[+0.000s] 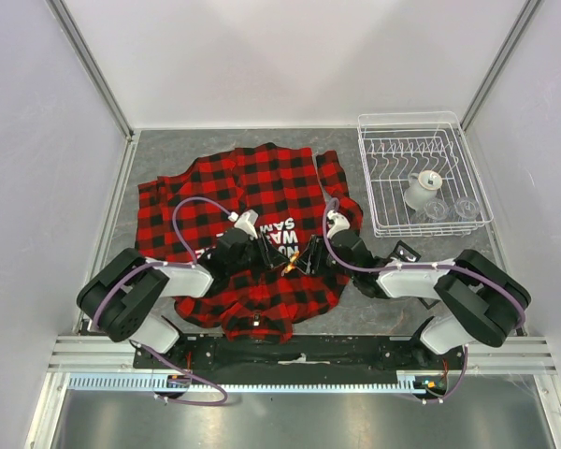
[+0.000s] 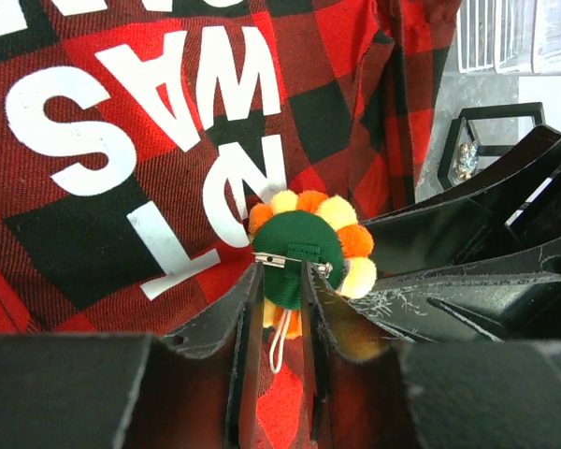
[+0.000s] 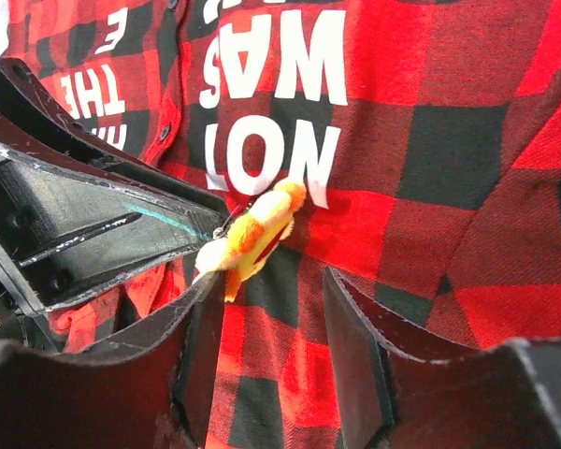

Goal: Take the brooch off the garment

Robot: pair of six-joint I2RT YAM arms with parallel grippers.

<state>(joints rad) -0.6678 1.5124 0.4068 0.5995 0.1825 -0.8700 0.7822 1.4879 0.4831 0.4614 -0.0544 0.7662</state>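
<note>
I need to back my left gripper off and pinch the petals (image 3: 277, 204) with my right gripper, because the brooch tilts against my left gripper's fingers, outside my open right gripper's grasp.
The red-and-black plaid garment (image 1: 262, 187) lies spread on the table, its white lettering showing in both wrist views (image 2: 93, 122) (image 3: 290, 150). The brooch (image 1: 288, 268), a small yellow-and-orange flower, sits near the lettering. The left wrist view shows its green back and metal pin bar (image 2: 304, 251). My left gripper (image 2: 279, 281) (image 1: 273, 257) is shut on the brooch's back. In the right wrist view the brooch (image 3: 252, 234) is edge-on and tilted up off the cloth, held at my left gripper's tip. My right gripper (image 3: 271, 299) (image 1: 309, 260) is open, its left finger (image 3: 201, 309) touching the brooch.
A white wire dish rack (image 1: 368, 178) stands at the back right, holding a white jug (image 1: 421, 187) and clear glasses. A small black frame (image 1: 404, 253) (image 2: 491, 131) lies on the grey table right of the shirt. White walls enclose the table.
</note>
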